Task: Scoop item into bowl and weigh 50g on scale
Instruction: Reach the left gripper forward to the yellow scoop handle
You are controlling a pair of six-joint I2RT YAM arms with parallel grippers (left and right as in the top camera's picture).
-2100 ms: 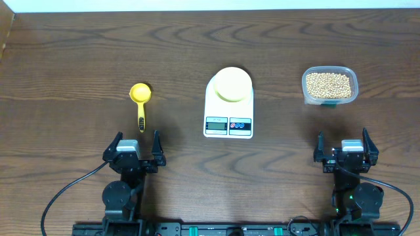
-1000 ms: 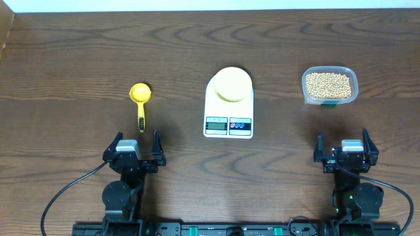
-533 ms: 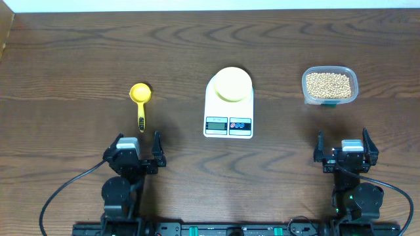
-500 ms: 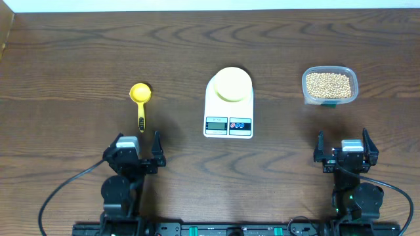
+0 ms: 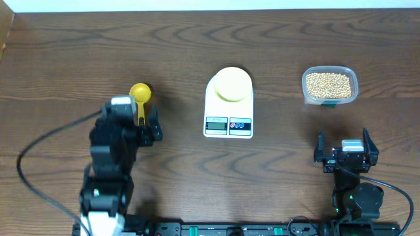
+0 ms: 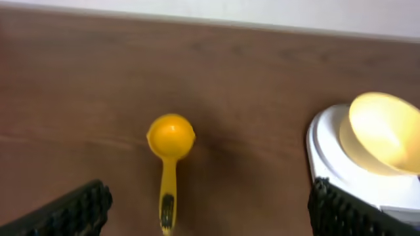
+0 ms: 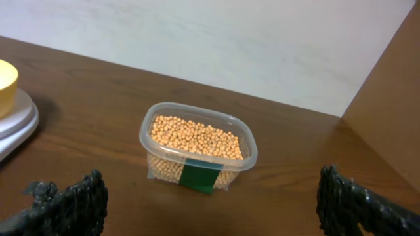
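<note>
My left gripper should grip the rim of the yellow scoop's cup [image 5: 132, 92] [image 6: 149, 138] on the side that faces away from the white scale.
The pale-yellow bowl [image 5: 231, 84] sits empty on the white scale [image 5: 220, 110] at the table's middle. The tan beans [image 5: 329, 83] fill a clear tub [image 5: 329, 98] at the right. A yellow scoop [image 5: 140, 93] lies left of the scale. My left gripper [image 5: 134, 124] is open and hovers over the scoop's handle. In the left wrist view the scoop [image 6: 170, 141] lies between the open fingers [image 6: 210, 216], with the bowl [image 6: 387, 131] and scale [image 6: 325, 154] at the right. My right gripper [image 5: 344, 147] is open and empty near the front edge, facing the tub [image 7: 197, 164] of beans [image 7: 193, 134].
A pale wall [image 7: 230, 46] runs behind the table's far edge. Black cables [image 5: 39, 157] trail from both arm bases at the front. In the right wrist view the bowl's edge [image 7: 5, 78] and the scale's corner [image 7: 16, 124] show at the left.
My left arm has reached forward from its rest near the front edge and now has its open gripper over the scoop's handle. The right arm, scoop, bowl, scale and tub have not moved.
</note>
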